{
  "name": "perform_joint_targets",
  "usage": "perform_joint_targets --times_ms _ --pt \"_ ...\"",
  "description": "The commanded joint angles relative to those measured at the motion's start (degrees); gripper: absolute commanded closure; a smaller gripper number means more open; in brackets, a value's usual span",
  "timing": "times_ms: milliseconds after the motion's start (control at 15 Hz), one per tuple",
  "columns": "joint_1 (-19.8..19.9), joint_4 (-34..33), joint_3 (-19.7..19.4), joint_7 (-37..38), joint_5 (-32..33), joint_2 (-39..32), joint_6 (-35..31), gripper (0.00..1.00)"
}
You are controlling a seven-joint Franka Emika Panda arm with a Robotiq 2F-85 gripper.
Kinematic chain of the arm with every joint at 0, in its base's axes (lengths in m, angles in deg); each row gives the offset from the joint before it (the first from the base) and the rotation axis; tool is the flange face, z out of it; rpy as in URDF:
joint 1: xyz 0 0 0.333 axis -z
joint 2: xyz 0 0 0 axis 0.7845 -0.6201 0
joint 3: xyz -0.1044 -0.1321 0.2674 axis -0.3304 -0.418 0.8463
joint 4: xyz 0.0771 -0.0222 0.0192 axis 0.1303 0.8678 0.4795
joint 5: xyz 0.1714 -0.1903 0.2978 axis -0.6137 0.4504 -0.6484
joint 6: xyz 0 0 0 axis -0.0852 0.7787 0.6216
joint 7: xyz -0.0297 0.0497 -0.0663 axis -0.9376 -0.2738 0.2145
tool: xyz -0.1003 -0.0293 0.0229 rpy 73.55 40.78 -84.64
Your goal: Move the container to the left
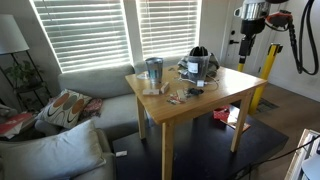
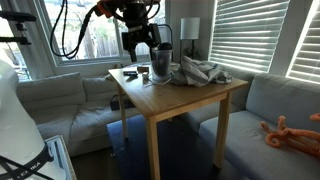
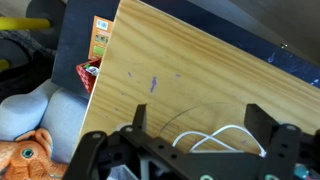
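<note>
My gripper is heading next to the container's upper rim [image 1: 207, 56], beside the black top, and will close there.
The container [image 1: 197, 64] is a translucent bluish-grey open-topped jar with something black inside, standing near the table's middle next to a grey cloth. It also shows in an exterior view [image 2: 161, 63]. My gripper [image 2: 141, 44] hangs in the air beside and slightly above the container, not touching it. In the wrist view the gripper [image 3: 200, 116] is open, with only bare wood, a white cable and a faint curved outline between its fingers. The container does not show in the wrist view.
A slimmer clear-grey cylinder [image 1: 154, 70] stands at the far left of the wooden table [image 1: 215, 98]. A crumpled grey cloth [image 2: 200, 72] lies beside the container. Small items lie near the table's middle [image 1: 180, 94]. Sofas flank the table. A red box [image 3: 88, 73] sits on the floor.
</note>
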State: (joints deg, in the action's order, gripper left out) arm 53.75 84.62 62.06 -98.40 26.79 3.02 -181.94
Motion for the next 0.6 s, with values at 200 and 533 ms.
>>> perform_joint_targets --times_ms 200,533 --pt "-2.7 -5.6 -2.1 2.6 -10.2 -2.0 0.6 0.0" --pt "-2.7 -12.4 -2.1 9.0 -20.5 -4.7 -1.7 0.0"
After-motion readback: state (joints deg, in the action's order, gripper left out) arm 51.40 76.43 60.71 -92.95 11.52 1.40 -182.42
